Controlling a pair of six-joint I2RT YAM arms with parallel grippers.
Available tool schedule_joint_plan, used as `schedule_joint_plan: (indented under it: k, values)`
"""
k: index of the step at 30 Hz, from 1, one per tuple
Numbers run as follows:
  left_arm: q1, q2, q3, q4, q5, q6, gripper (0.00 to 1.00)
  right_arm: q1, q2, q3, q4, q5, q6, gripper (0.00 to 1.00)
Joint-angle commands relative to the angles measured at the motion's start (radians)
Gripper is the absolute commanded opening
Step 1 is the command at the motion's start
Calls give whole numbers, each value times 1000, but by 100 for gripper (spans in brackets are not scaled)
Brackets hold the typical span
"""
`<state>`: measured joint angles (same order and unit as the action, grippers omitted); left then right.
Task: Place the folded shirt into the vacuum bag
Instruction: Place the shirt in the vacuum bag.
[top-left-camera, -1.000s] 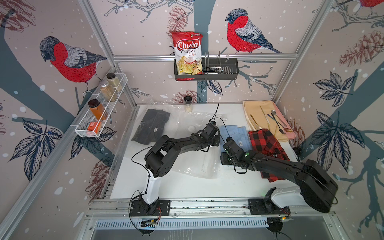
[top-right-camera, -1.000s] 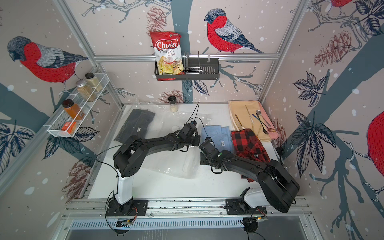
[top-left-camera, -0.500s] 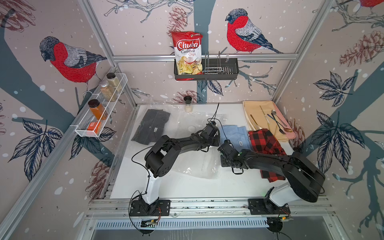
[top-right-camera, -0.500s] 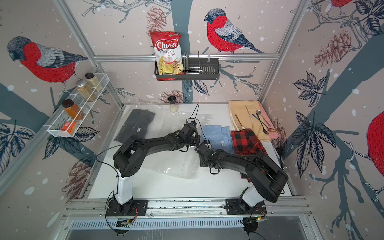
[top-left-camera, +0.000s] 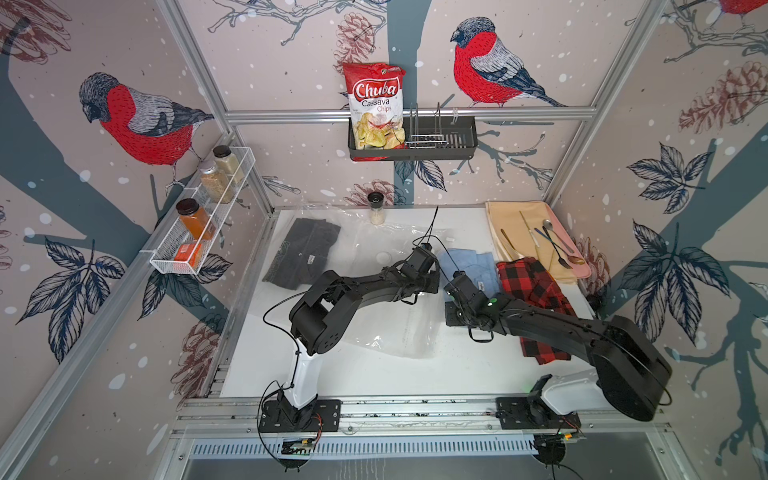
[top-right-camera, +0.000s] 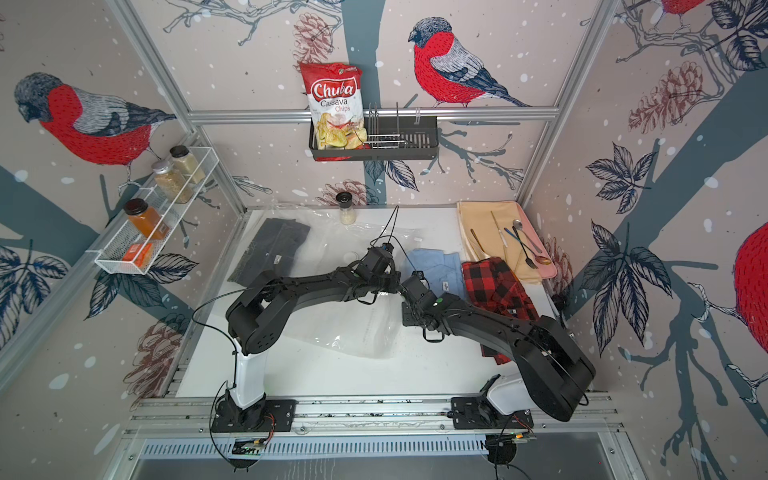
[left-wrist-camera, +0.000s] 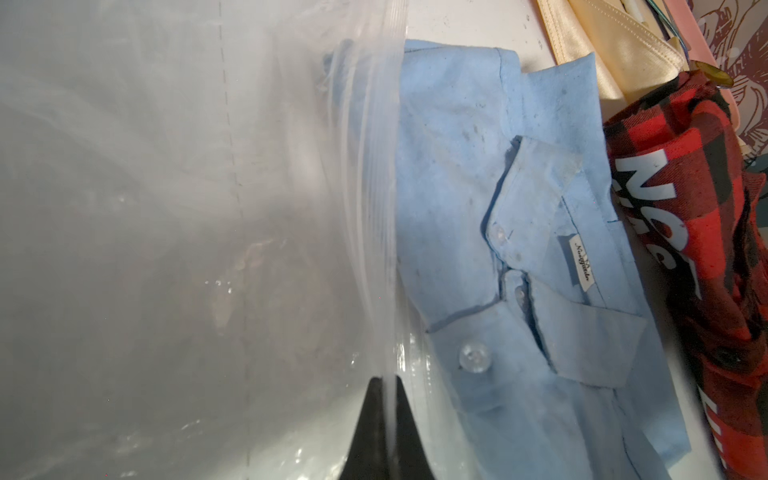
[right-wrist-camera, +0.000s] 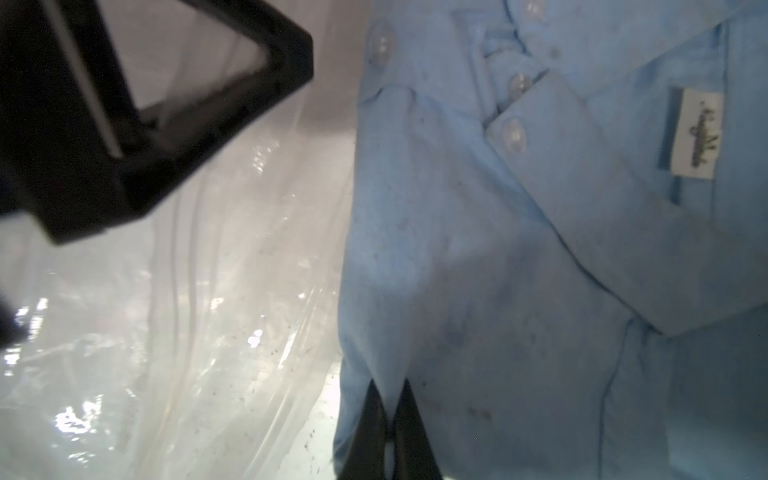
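I am holding the blue shirt's edge at the bag's opening with my right gripper, so next I take the edge (top-left-camera: 493, 275) beside the red plaid shirt with it and push from there.
The vacuum bag (top-left-camera: 399, 328) is a large clear plastic sheet across the table's middle, with its round white valve cap (top-left-camera: 382, 256) near the back. My left gripper (left-wrist-camera: 384, 380) is shut on the bag's zip-strip edge (left-wrist-camera: 374, 208), holding it up beside the folded light blue shirt (top-left-camera: 471, 266). My right gripper (right-wrist-camera: 388, 386) is shut on the near edge of that blue shirt (right-wrist-camera: 478, 249), right next to the bag's mouth. Both grippers meet just left of the shirt in both top views. A red plaid shirt (top-left-camera: 534, 291) lies to its right.
A dark grey folded shirt (top-left-camera: 303, 253) lies at the back left, seemingly under the bag's plastic. A beige mat with cutlery (top-left-camera: 511, 224) sits at the back right. A spice jar (top-left-camera: 377, 208) stands at the back wall. A wire rack (top-left-camera: 199, 237) hangs on the left wall.
My right gripper has stayed shut on the blue shirt's edge, shifting slightly toward the back and right. The left gripper has stayed shut on the bag.
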<state>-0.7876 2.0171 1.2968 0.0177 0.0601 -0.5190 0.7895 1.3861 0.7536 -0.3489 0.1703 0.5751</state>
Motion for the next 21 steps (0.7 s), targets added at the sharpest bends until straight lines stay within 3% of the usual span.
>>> schedule_joint_plan:
  k: [1,9,17,21]
  values:
    - [2,-14,-1,26,7,-1,0,-29,-44,6,33,-84,-36,0]
    - [1,-23,4,19,6,-1,0,-97,-58,15,120,-269,-65,0]
    - [1,-51,2,5,1,-4,0,-115,62,-8,266,-422,-40,0]
    - [1,-74,2,-7,-4,-2,0,-132,106,-36,330,-472,-16,16]
